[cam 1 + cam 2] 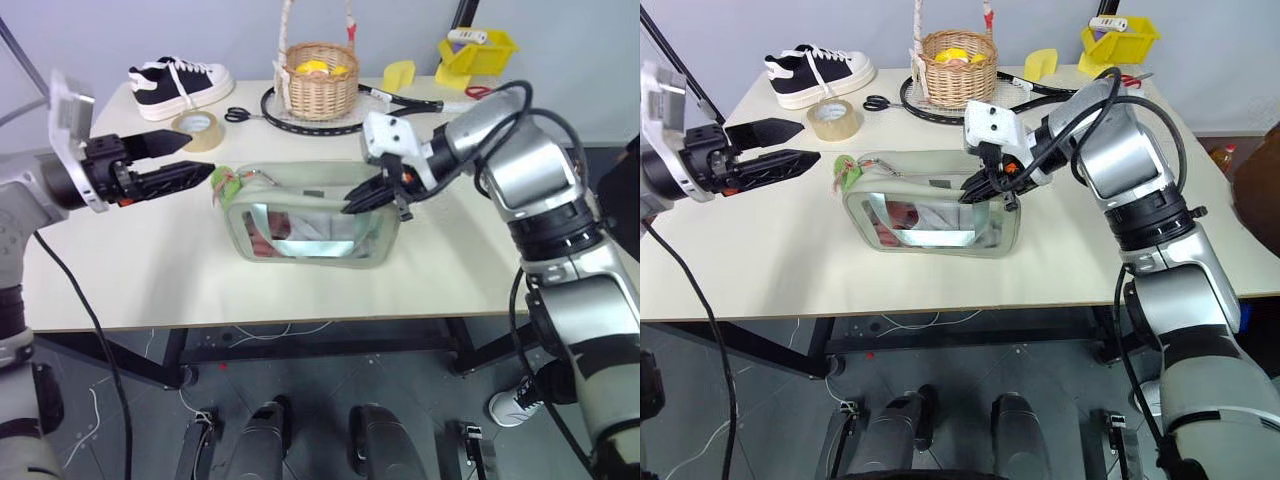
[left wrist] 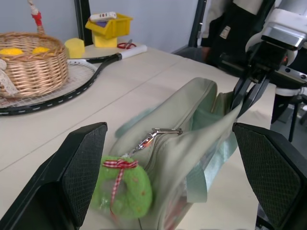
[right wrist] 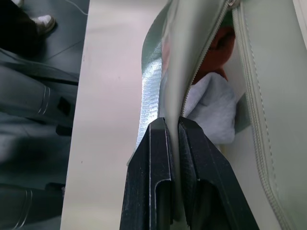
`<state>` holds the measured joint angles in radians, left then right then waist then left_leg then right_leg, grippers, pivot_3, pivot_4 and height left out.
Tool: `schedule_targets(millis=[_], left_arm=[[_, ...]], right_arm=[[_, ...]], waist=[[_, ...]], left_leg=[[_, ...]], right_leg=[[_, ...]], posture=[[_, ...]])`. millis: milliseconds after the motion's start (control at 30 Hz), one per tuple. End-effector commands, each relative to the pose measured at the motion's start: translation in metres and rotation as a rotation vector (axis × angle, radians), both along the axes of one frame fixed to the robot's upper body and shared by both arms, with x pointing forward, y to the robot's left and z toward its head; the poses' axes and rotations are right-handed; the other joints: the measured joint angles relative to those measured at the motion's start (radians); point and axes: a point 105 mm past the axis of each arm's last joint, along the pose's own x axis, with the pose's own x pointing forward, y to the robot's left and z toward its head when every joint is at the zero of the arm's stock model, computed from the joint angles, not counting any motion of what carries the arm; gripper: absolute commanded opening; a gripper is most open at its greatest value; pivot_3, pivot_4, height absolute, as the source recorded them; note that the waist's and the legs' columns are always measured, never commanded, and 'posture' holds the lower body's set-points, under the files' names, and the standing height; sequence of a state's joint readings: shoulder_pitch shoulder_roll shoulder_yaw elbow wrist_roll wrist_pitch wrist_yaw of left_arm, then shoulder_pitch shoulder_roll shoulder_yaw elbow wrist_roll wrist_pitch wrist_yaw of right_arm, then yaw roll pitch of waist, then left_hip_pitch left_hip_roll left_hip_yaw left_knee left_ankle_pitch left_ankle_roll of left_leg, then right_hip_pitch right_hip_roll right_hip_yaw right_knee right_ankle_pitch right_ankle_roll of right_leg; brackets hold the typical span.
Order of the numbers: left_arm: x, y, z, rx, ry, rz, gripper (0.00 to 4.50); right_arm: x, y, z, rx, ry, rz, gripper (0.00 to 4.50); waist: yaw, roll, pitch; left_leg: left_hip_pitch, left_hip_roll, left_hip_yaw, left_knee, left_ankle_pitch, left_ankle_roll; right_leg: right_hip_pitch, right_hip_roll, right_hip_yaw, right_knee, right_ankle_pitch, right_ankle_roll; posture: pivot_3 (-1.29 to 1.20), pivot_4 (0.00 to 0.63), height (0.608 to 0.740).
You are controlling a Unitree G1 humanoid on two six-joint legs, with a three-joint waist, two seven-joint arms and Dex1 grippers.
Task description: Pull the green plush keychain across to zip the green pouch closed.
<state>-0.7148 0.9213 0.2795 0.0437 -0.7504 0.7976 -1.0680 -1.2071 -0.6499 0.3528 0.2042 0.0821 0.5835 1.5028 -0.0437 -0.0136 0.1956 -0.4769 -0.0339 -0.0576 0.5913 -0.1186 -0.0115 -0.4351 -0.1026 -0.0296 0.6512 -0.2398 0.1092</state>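
Observation:
My right gripper is pinching the pouch's front rim well inward of the rim's end, across the zipper's way, so it should take the rim again at the pouch's corner (image 1: 393, 217) opposite the keychain.
The green pouch (image 1: 310, 215) stands in the middle of the table, its zipper open along the top, with white and red contents showing inside (image 3: 211, 100). The green plush keychain (image 2: 127, 189) hangs at the pouch's left end (image 1: 224, 185), tied with a red checked ribbon. My left gripper (image 1: 200, 155) is open and level, its fingers (image 2: 81, 167) still short of the keychain, to its left. My right gripper (image 3: 173, 129) is shut on the pouch's front rim beside the zipper, at the pouch's right end (image 1: 350, 207).
Behind the pouch lie a racket (image 1: 300, 118) and a wicker basket (image 1: 320, 78). A tape roll (image 1: 198, 130), scissors (image 1: 238, 114) and a black-and-white shoe (image 1: 180, 85) sit back left. A yellow bin (image 1: 478, 55) stands back right.

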Motion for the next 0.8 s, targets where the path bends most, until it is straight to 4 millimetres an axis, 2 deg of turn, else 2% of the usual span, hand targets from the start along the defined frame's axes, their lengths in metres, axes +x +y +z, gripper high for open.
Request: schedule_targets(millis=[33,233,433,733,767,800], left_arm=[[-0.003,-0.003,0.012,0.010,-0.045,-0.017,4.50],[-0.002,-0.007,0.011,0.012,-0.042,-0.033,4.50],[-0.002,-0.010,0.008,0.015,-0.030,-0.041,4.50],[-0.002,-0.013,0.005,0.017,-0.016,-0.056,4.50],[-0.002,-0.013,0.005,0.018,-0.015,-0.058,4.50],[-0.002,-0.014,0.005,0.019,-0.014,-0.059,4.50]], right_arm=[[-0.004,-0.006,0.016,0.025,-0.062,-0.002,0.08],[-0.008,-0.013,0.014,0.025,-0.055,0.017,0.08],[-0.001,-0.030,0.006,0.004,-0.058,-0.003,0.08],[0.005,-0.031,0.007,0.026,-0.077,-0.039,0.08],[0.006,-0.033,0.009,0.031,-0.079,-0.056,0.77],[0.005,-0.035,0.012,0.041,-0.082,-0.064,1.04]], waist=[[0.001,0.000,0.000],[0.004,0.000,0.000],[0.005,0.000,0.000],[0.005,0.000,0.000],[0.006,0.000,0.000],[0.006,0.000,0.000]], left_leg=[[0.000,0.000,0.000,0.000,0.000,0.000],[0.000,0.000,0.000,0.000,0.000,0.000],[0.000,0.000,0.000,0.001,0.000,0.000],[0.000,0.000,0.000,0.001,0.000,0.000],[0.000,0.000,0.000,0.001,0.000,0.000],[0.000,0.000,0.000,0.001,0.000,0.000]], right_leg=[[0.000,0.000,0.000,0.000,0.000,0.000],[0.001,0.000,0.000,-0.001,0.000,0.000],[0.001,0.000,0.000,-0.002,0.000,0.000],[0.002,0.000,0.000,-0.001,0.000,0.000],[0.002,0.000,0.000,-0.001,0.000,0.000],[0.002,0.000,0.000,-0.001,0.000,0.000]], posture=[[0.00,0.150,0.724],[0.00,0.150,0.724],[0.00,0.150,0.724],[0.00,0.150,0.724],[0.00,0.150,0.724],[0.00,0.150,0.724]])
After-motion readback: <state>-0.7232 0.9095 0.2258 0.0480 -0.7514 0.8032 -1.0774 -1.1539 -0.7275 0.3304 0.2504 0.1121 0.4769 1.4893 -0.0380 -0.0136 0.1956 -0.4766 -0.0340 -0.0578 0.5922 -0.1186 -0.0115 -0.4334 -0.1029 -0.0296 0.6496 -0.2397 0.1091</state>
